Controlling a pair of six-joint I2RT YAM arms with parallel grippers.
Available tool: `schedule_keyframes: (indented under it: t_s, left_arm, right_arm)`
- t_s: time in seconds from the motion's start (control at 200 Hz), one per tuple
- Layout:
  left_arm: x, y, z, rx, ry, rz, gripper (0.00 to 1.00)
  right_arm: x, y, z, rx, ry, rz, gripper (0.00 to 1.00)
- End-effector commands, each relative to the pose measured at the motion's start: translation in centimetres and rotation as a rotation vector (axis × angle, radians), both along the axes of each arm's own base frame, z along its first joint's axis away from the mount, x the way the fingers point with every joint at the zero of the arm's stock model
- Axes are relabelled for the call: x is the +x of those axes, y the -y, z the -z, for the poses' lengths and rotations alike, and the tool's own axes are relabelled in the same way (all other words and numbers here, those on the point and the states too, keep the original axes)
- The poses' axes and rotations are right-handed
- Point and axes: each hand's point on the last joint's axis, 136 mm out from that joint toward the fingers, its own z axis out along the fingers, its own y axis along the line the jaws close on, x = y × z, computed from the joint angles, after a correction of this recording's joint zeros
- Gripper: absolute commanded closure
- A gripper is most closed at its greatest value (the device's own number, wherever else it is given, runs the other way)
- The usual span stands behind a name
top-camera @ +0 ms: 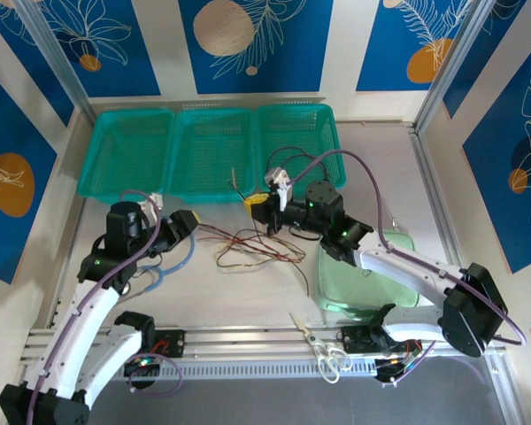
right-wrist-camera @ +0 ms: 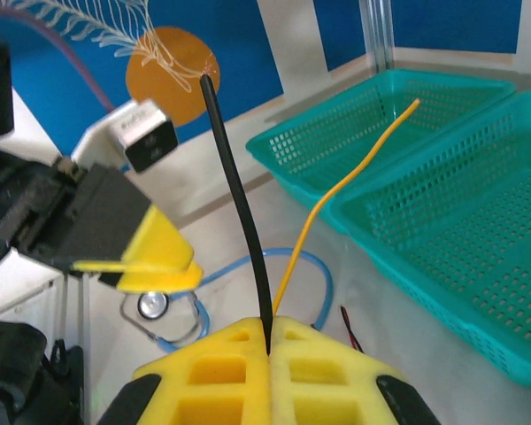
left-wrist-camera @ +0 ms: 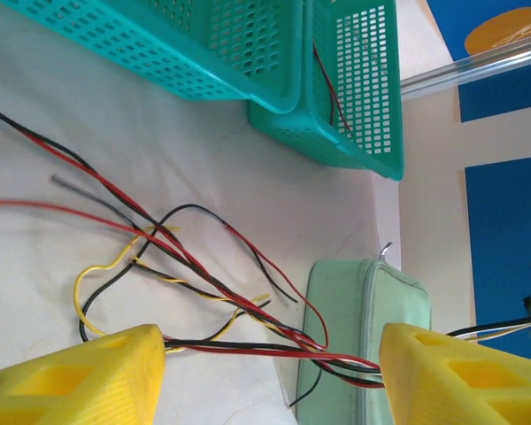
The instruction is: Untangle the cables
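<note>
Next, I bring my right gripper to release the black cable on the tangle's edge (top-camera: 226, 258) that faces the light-blue stethoscope.
The cables (top-camera: 258, 245) lie as a loose tangle of red, black and yellow wires on the table between the arms. My left gripper (top-camera: 188, 223) is at the tangle's left end. In the left wrist view it (left-wrist-camera: 270, 372) stands open, and a red and black bundle (left-wrist-camera: 248, 347) stretches across the gap from one yellow finger (left-wrist-camera: 80, 376) to the other. My right gripper (top-camera: 253, 204) is above the tangle's far side. It (right-wrist-camera: 270, 341) is shut on a black cable (right-wrist-camera: 234, 195) and a yellow cable (right-wrist-camera: 336, 190), whose ends stick out past the fingertips.
Three teal baskets (top-camera: 212, 190) line the back of the table. A pale green zip pouch (top-camera: 391, 243) lies under the right arm. A light-blue stethoscope (right-wrist-camera: 317, 270) lies beside the left gripper. Scissors (top-camera: 323, 350) rest on the front rail.
</note>
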Motion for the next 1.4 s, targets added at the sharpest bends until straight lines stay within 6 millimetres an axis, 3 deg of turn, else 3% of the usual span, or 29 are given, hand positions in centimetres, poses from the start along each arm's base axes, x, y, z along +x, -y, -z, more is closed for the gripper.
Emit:
schedule_keyframes:
  t_s: [0.0,0.085,0.305,0.41,0.505,0.76,0.98,1.171,1.396]
  left_arm:
    - [-0.2,0.6,-0.5,-0.032,0.031,0.026,0.35]
    - [-0.3,0.6,0.0,-0.024,0.026,0.028,0.34]
    - [-0.1,0.7,-0.3,-0.025,0.047,0.034,0.28]
    - [0.1,0.9,-0.6,-0.026,0.052,0.042,0.26]
    - [0.2,0.8,-0.7,-0.017,0.054,0.040,0.26]
    - [-0.6,0.0,0.2,0.031,0.043,0.023,0.25]
    - [-1.0,-0.1,0.8,0.029,0.028,0.020,0.25]
    - [-1.3,-0.2,0.7,0.037,0.025,0.022,0.25]
    - [-1.4,-0.2,0.9,0.031,0.015,0.024,0.24]
  right_arm:
    - [0.5,-0.4,-3.8,0.118,0.029,-0.025,1.00]
    - [0.9,-0.5,-5.7,0.171,0.033,-0.032,1.00]
    - [1.7,-1.1,-8.2,0.225,0.036,-0.056,1.00]
    - [2.9,-1.3,-8.2,0.199,0.009,-0.045,1.00]
    - [3.0,-2.3,-5.7,0.129,-0.044,-0.056,1.00]
    - [2.3,-3.2,5.8,-0.072,-0.217,-0.050,1.00]
    - [1.2,-4.7,12.4,-0.289,-0.241,-0.078,1.00]
    - [0.1,-5.5,15.5,-0.410,-0.263,-0.088,0.93]
    - [0.5,-4.5,15.8,-0.498,-0.259,-0.058,0.63]
